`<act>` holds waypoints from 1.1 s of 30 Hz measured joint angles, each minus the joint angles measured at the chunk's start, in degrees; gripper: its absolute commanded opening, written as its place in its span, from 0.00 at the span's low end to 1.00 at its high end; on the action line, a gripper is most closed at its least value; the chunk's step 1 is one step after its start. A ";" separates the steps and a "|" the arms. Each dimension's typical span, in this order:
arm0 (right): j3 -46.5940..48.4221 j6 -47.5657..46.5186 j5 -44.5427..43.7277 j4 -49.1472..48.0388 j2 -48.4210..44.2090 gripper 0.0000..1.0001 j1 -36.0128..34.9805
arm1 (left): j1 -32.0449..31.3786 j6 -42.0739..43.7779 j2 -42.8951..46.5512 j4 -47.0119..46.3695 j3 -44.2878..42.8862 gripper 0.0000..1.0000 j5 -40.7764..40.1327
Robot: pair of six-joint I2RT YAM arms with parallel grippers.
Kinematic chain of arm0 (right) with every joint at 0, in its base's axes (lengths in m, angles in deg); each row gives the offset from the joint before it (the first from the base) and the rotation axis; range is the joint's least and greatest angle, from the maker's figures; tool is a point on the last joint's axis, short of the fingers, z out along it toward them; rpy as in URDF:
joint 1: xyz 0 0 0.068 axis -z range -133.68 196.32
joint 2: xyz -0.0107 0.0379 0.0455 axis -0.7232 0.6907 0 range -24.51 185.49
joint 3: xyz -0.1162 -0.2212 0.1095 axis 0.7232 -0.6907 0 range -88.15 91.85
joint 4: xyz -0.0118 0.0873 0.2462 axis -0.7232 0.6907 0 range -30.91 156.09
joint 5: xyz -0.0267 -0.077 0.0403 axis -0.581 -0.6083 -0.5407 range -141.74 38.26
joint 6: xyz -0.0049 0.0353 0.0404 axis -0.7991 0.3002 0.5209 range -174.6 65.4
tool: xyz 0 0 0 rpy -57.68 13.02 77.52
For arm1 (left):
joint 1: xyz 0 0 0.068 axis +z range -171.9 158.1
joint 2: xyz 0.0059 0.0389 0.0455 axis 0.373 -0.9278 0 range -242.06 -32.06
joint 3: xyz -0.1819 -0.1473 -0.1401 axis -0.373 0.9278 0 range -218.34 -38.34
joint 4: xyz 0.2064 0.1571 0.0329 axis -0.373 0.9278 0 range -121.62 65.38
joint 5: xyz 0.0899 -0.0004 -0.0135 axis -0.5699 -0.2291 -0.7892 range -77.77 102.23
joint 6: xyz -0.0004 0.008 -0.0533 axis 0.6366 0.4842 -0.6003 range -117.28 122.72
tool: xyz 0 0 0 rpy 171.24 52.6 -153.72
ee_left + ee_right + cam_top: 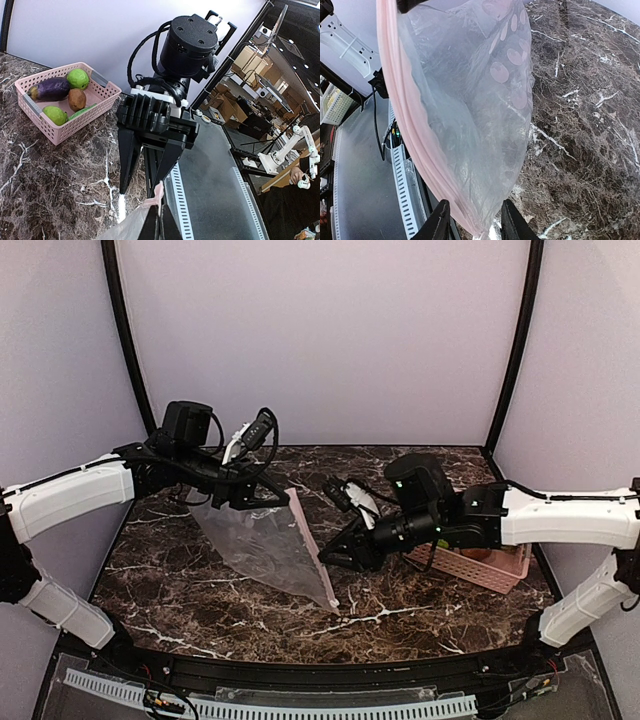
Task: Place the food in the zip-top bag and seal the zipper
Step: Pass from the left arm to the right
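The robot's left gripper holds the zipper's upper end with the bag's opening shut, so the right gripper should hold the zipper while the left gripper takes the zipper's middle (307, 535).
The zip-top bag (255, 545) is a clear bag with white dots, stretched slanting above the marble table. My left gripper (283, 499) is shut on the upper end of its pink zipper (312, 545); the left wrist view shows that gripper (158, 206) pinching the strip. My right gripper (337, 556) straddles the lower part of the bag (470, 100). There its jaws (475, 202) stand apart, open, with the bag's corner and zipper (405, 125) between them. The food lies in the pink basket (75, 127): eggplant (50, 89), round green fruit (78, 78), brown lump (76, 99), green pear (55, 114).
The pink basket (480, 570) sits at the table's right side, partly hidden under my right arm. Purple walls with black poles close in the back and sides. A perforated white rail (300, 708) runs along the near edge.
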 measured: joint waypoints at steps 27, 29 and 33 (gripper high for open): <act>2.38 1.51 -2.47 -2.27 2.47 0.00 2.16 | -0.11 0.83 0.24 0.46 -0.02 0.75 -13.03; 2.40 2.05 -5.14 -0.57 1.60 0.00 4.42 | -0.11 0.90 1.53 0.17 0.61 0.80 -19.37; 4.09 2.40 -12.04 5.51 -0.81 0.00 8.83 | -0.11 0.13 6.97 -0.72 3.34 0.82 -33.46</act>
